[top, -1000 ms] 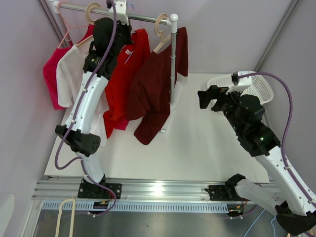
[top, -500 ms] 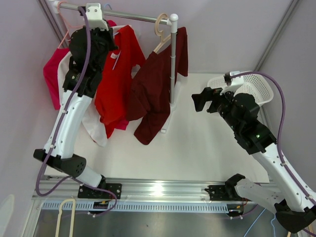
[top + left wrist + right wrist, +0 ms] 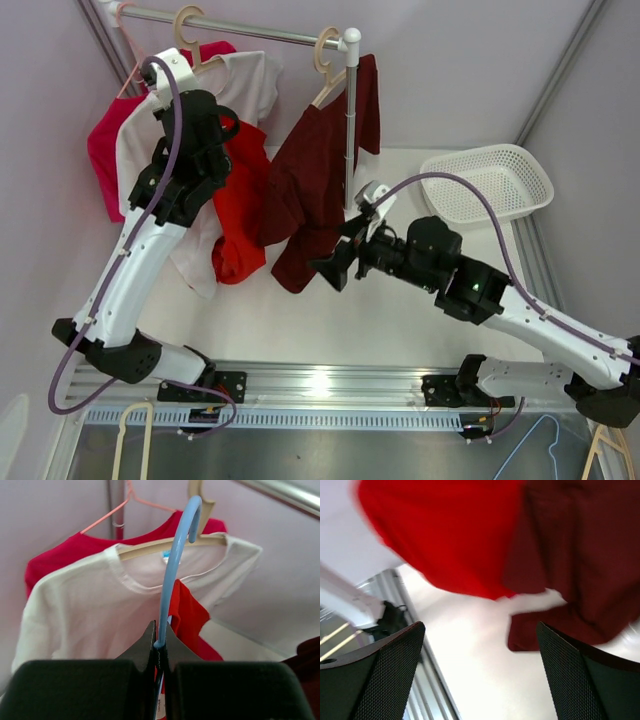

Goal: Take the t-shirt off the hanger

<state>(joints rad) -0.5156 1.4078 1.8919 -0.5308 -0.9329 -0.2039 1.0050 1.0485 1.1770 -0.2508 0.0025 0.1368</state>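
Next, I move my right gripper to the bright red t-shirt's hem (image 3: 232, 280) (image 3: 440, 585) and close it on the hem's near-side corner, below my left gripper.
The bright red t-shirt (image 3: 240, 210) hangs off the rail on a light blue hanger (image 3: 172, 565). My left gripper (image 3: 212, 128) is shut on the stem of that hanger's hook (image 3: 160, 642), in front of the other hung shirts. In the top view the hanger is hidden by the gripper. My right gripper (image 3: 335, 270) is open over the table, just right of the dark red shirt's hem. In the right wrist view the red t-shirt (image 3: 450, 535) fills the upper left, and nothing lies between the gripper's (image 3: 480, 670) wide fingers.
A dark red shirt (image 3: 310, 200) hangs on a wooden hanger by the rack's upright post (image 3: 350, 120), close to my right gripper. A white shirt (image 3: 245, 85) and a pink one (image 3: 105, 150) stay on the rail (image 3: 250, 30). A white basket (image 3: 487, 182) stands at the back right.
My left gripper has carried the hanger and red t-shirt off the rail, down and forward. My right arm has swung left and down from the basket to the shirt's hem.
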